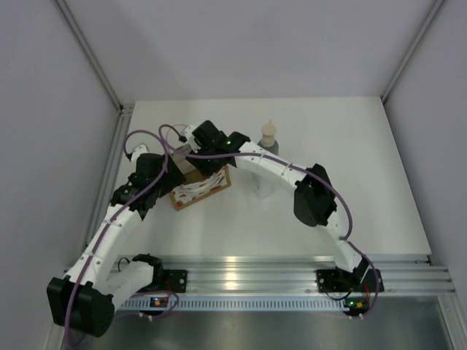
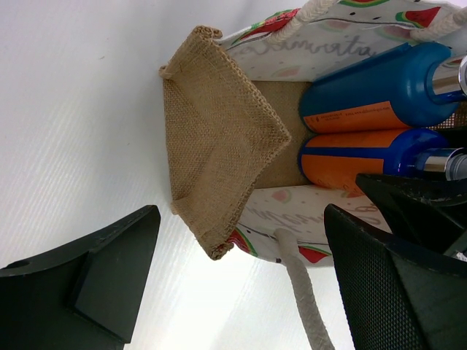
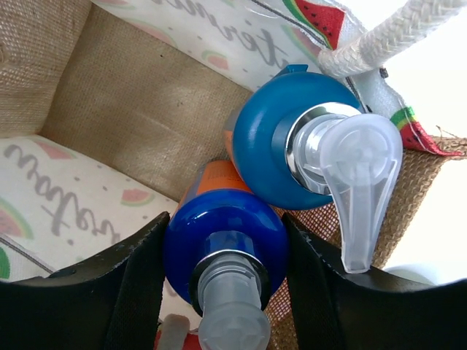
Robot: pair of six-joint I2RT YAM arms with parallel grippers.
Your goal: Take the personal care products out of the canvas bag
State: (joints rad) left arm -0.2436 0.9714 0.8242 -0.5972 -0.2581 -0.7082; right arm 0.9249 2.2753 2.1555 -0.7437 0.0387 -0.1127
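Next, my right gripper releases the lower orange bottle, still inside the canvas bag, on the table (image 1: 303, 187) next to the white object, farther away from the bag.
The canvas bag (image 1: 201, 188) lies on the table under both wrists, burlap with a watermelon print (image 2: 211, 138). Two orange bottles with blue tops stick out of its mouth. My right gripper (image 3: 226, 240) reaches into the bag (image 3: 131, 109), both fingers pressed on the blue shoulder of the lower bottle (image 3: 219, 219). The other orange bottle (image 3: 263, 153) rests against it, its clear pump pointing out. My left gripper (image 2: 242, 219) stands open at the bag's folded end, holding nothing. A grey-green bottle with a beige nozzle (image 1: 268, 138) stands on the table behind the right arm.
A white rope handle (image 2: 299, 284) trails from the bag between my left fingers. A white object (image 1: 264, 186), partly hidden by the right arm, stands right of the bag. The white walls meet the table at the left and back edges.
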